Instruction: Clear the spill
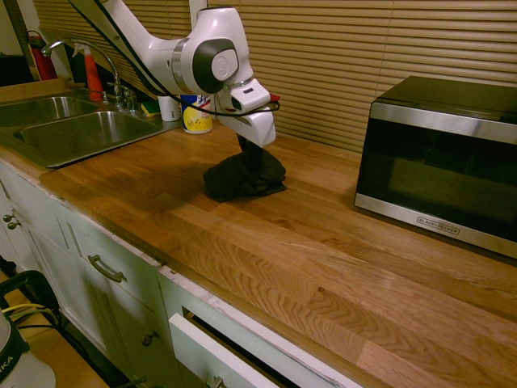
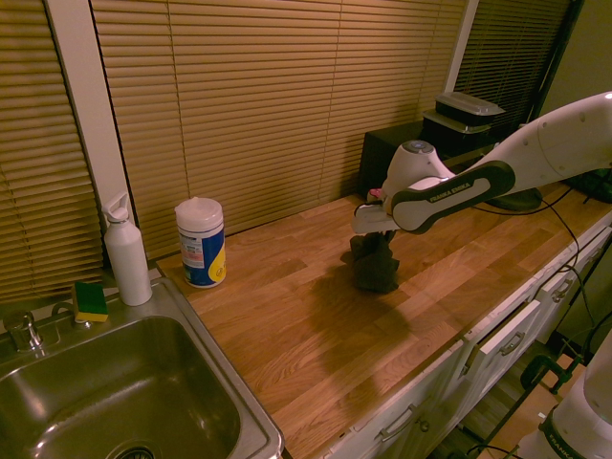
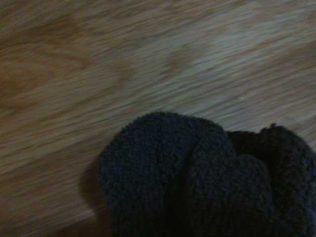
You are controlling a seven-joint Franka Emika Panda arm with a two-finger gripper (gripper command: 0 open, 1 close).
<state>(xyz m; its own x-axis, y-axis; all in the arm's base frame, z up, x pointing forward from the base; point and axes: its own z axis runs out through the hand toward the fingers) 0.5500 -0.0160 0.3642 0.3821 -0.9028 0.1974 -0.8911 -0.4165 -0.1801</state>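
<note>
My gripper is to release the dark brown-black cloth beside the steel sink, on the wood (image 1: 169, 152) in front of the wipes canister.
A dark brown-black cloth (image 1: 242, 176) lies bunched on the wooden counter (image 1: 323, 259). My gripper (image 1: 249, 146) points down into its top and is shut on the cloth, with the fingertips buried in the fabric. From the other side, the cloth (image 2: 373, 266) hangs under the gripper (image 2: 376, 237) and rests on the wood. Close up, the wrist view shows the fuzzy cloth (image 3: 212, 182) on bare wood grain. The spill is not visible in any view.
A black microwave (image 1: 440, 162) stands at the counter's right end. At the left is a steel sink (image 1: 73, 129), with a wipes canister (image 1: 196, 113), a white bottle (image 2: 127, 253) and a sponge (image 2: 91, 301) nearby. A drawer (image 1: 226, 356) below the counter edge is ajar.
</note>
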